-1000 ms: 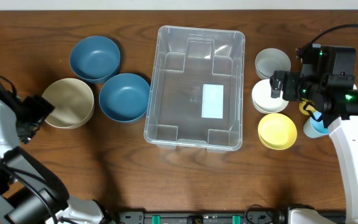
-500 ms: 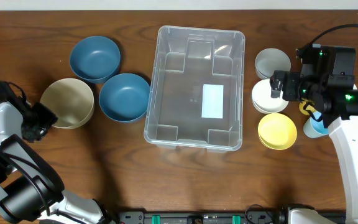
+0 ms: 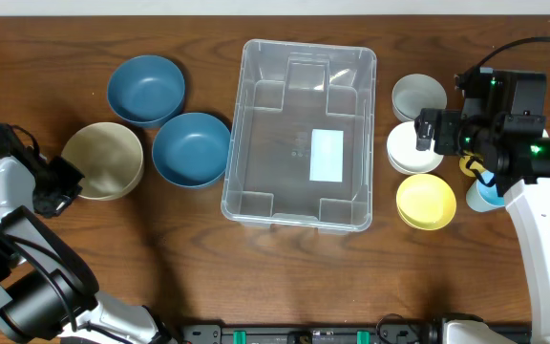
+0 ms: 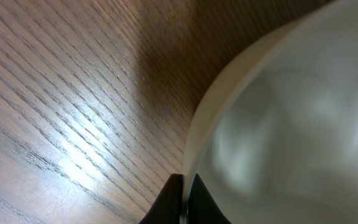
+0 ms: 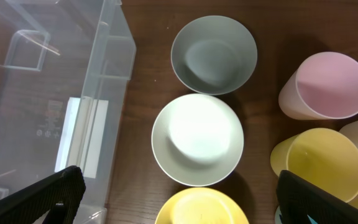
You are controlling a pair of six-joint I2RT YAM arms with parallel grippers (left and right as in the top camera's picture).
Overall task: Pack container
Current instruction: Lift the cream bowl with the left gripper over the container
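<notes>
Next, my left gripper lets go of the beige bowl inside the clear container [image 3: 311,118], by the far end of the container's white label.
The clear container [image 3: 285,143] stands empty mid-table; its right wall shows in the right wrist view [image 5: 98,93]. A beige bowl [image 3: 105,159] sits to its left. My left gripper [image 3: 65,182] is at that bowl's left edge, and the left wrist view shows the two black fingertips [image 4: 174,198] pinched together on the beige bowl's rim [image 4: 194,143]. My right gripper [image 3: 428,129] hovers open over the small bowls right of the container, its fingers [image 5: 48,193] wide apart with nothing between them.
Two blue bowls [image 3: 145,90] [image 3: 191,150] lie between the beige bowl and the container. Right of the container sit a grey bowl [image 5: 214,55], a white bowl [image 5: 197,139] and a yellow bowl [image 3: 425,201]. A pink cup [image 5: 325,86] and a yellow cup [image 5: 319,163] stand further right.
My left gripper has closed from wide open onto the beige bowl's rim after shifting slightly at its left edge. The right arm has not moved.
</notes>
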